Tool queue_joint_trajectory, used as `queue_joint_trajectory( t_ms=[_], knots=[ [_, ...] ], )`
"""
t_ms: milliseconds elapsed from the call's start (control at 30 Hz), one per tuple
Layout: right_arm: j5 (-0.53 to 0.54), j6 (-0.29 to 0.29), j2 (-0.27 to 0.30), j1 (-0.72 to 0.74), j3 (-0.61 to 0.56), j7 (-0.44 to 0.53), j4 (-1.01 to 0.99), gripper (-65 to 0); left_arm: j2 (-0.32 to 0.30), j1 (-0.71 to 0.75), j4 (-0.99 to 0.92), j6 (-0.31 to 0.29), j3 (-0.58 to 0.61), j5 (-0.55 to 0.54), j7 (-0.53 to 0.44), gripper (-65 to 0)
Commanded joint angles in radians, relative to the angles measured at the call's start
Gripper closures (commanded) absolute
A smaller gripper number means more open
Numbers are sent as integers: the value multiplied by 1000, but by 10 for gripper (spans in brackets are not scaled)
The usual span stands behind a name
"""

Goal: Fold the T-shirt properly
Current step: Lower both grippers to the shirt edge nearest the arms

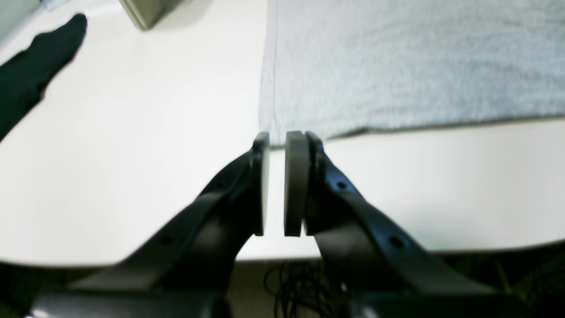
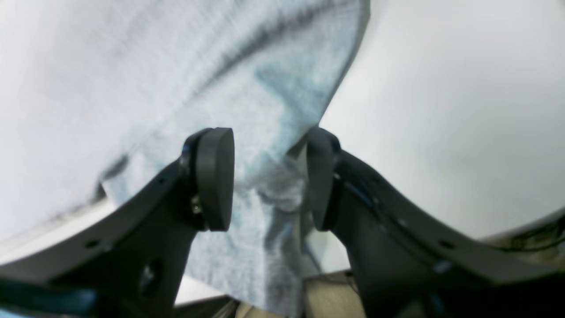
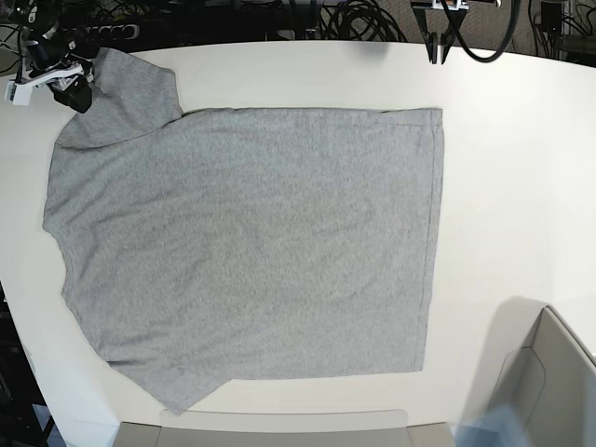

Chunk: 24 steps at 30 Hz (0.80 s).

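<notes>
The T-shirt's near sleeve is next for my right gripper. It should grab that sleeve by the sleeve's top edge (image 3: 90,105) (image 2: 275,164), between the shoulder seam and the sleeve's opening.
The T-shirt (image 3: 251,242) lies spread flat on the white table (image 3: 521,186), plain heather-grey side up, with its sleeves to the left and its hem to the right. My right gripper (image 3: 73,93) is at the far left sleeve. In the right wrist view it (image 2: 269,137) is wide open, with rumpled sleeve cloth (image 2: 265,185) between its fingers, not pinched. My left gripper (image 3: 436,51) hovers at the far table edge, just beyond the hem corner (image 1: 282,132). Its pads (image 1: 295,176) stand a thin gap apart, with nothing between them.
A grey bin (image 3: 549,372) stands at the near right corner, also seen as a corner (image 1: 145,13) in the left wrist view. A grey tray edge (image 3: 279,428) runs along the near side. Cables (image 3: 354,19) lie behind the table. A dark shape (image 1: 35,57) shows at the left.
</notes>
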Motion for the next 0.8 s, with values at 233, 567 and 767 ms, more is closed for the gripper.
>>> queue_joint_trajectory(
  t_ms=[233,567,767],
  knots=[
    [-227,224,-120,188,258,-218,17,-269,-1,7,18,6,-1,1,-18,-78],
    [-527,366,-222,319,363,-281,-13,-269,2,6,20,6,-2,1,-18,-78],
    [-550,366,-242,317,358,-280,-72,-269,5,6,20,6,-2,1,-18,-78]
  ],
)
